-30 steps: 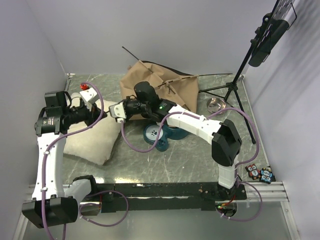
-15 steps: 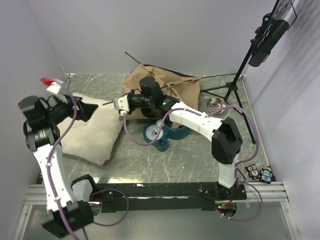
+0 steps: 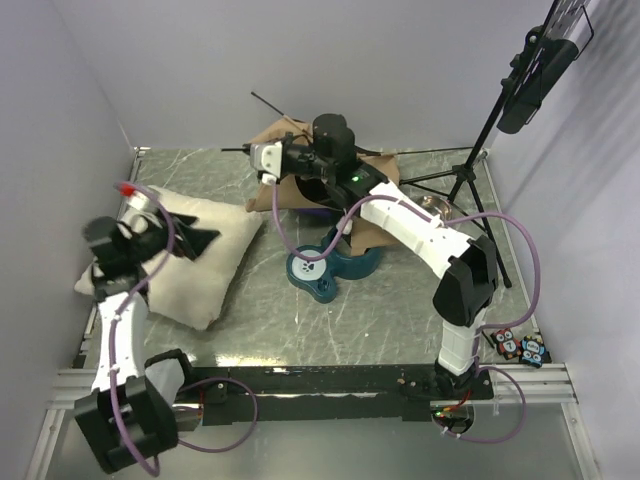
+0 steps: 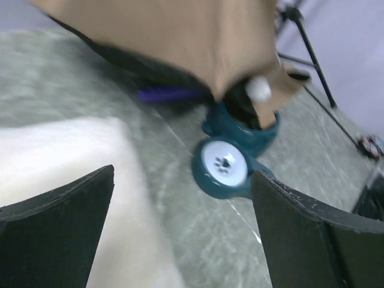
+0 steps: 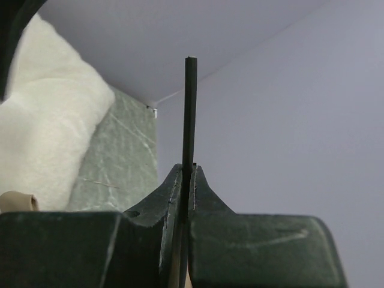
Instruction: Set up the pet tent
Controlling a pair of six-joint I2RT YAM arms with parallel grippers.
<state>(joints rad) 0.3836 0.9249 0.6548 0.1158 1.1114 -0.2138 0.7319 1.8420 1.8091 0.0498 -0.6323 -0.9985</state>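
Note:
The pet tent's low hanging corner (image 3: 253, 205) (image 4: 218, 95), the tan fabric point nearest the cream pillow, will be gripped by my left gripper.
The pet tent (image 3: 380, 175) is a tan fabric heap with a black base at the back of the table, partly lifted. In the left wrist view its fabric (image 4: 162, 36) hangs over a white pompom (image 4: 260, 89). My right gripper (image 3: 255, 152) is at the tent's left side, shut on a thin dark pole (image 3: 235, 150) that sticks out leftward. The right wrist view shows that pole (image 5: 189, 108) pinched between the gripper's (image 5: 186, 171) closed jaws. My left gripper (image 3: 200, 240) hovers over the cream pillow (image 3: 200, 275), open (image 4: 183, 198) and empty.
A teal double pet bowl (image 3: 325, 270) stands in front of the tent, and it shows in the left wrist view too (image 4: 228, 165). A black tripod (image 3: 455, 180) and a metal bowl (image 3: 432, 206) are at the back right. Small owl figures (image 3: 518, 347) sit near the right front edge.
My left gripper opened, let go of the pole and drew back left over the pillow. My right gripper shut on the pole and carried it up and toward the back, lifting the tent.

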